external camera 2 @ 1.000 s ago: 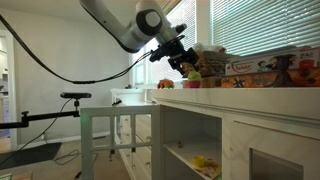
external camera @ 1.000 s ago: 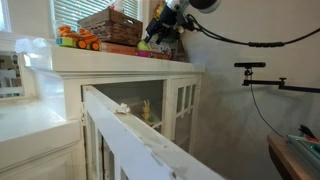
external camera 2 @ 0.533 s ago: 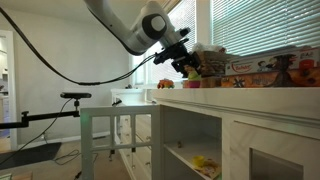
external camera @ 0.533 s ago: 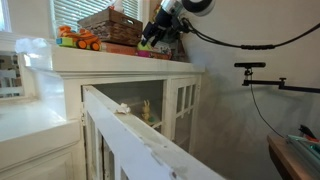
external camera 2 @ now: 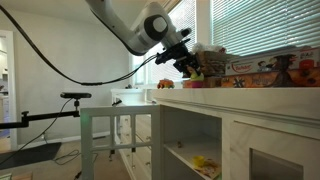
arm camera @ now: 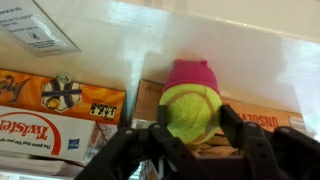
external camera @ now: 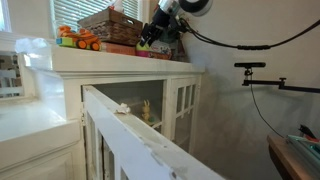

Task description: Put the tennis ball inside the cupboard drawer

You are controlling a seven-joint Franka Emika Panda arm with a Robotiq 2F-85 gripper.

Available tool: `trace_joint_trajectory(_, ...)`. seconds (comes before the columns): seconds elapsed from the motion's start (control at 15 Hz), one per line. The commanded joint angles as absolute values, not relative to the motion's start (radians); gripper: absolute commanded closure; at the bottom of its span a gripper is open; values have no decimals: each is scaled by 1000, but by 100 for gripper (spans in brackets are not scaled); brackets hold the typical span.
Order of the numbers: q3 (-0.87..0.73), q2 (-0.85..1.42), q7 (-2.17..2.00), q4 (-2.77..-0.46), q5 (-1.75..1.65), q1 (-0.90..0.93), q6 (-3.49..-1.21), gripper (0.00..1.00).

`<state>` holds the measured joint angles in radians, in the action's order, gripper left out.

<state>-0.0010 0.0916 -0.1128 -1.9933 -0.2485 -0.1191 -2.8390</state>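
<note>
The tennis ball sits shallow at the robot's fingertips, so next the gripper opens, reaches further over the ball and closes around its middle [arm camera: 193,115] before lifting it.
The tennis ball [arm camera: 190,110] is yellow-green and fuzzy, and it fills the lower middle of the wrist view. My gripper [arm camera: 193,114] is shut on it, with a black finger [arm camera: 233,128] pressed to each side. In both exterior views the gripper [external camera: 150,38] [external camera 2: 190,68] hangs just above the cream-white cabinet's top [external camera: 120,58], by the stacked boxes. The ball is visible there. The cabinet door's glass-paned front [external camera: 180,108] lies below the top. One white compartment [external camera 2: 190,145] shows open.
A pink cap-shaped thing [arm camera: 190,72] sits right behind the ball. Board-game boxes [arm camera: 45,130] lie on the top, with a wicker basket [external camera: 110,25] and an orange toy truck [external camera: 78,40] beside them. A white slanted open door [external camera: 140,140] crosses in front of the cabinet.
The jaws have closed round the tennis ball. The gripper has shifted only slightly above the cabinet top.
</note>
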Motion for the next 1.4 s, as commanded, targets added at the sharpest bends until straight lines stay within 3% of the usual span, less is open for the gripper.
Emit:
trace_joint_trajectory(0.0, -21, 112, -52, -1970, -191, -90, -2855, 69)
trace_joint_trajectory(0.13, -22, 107, -39, -1974, -179, -87, -2855, 69)
trace_joint_trajectory(0.27, -24, 100, -30, -1976, -172, -84, -2854, 19)
trace_joint_trajectory(0.33, -26, 101, -27, -1975, -174, -83, -2855, 18)
trace_joint_trajectory(0.53, -34, 111, -27, -1959, -185, -83, -2856, 1)
trace_joint_trajectory(1.07, -33, 150, -7, -1932, -174, -80, -2853, 0)
trace_joint_trajectory(1.13, -34, 157, -9, -1927, -177, -79, -2853, 9)
trace_joint_trajectory(1.2, -34, 165, -7, -1922, -178, -78, -2855, 28)
trace_joint_trajectory(1.33, -32, 172, -4, -1918, -174, -77, -2854, 43)
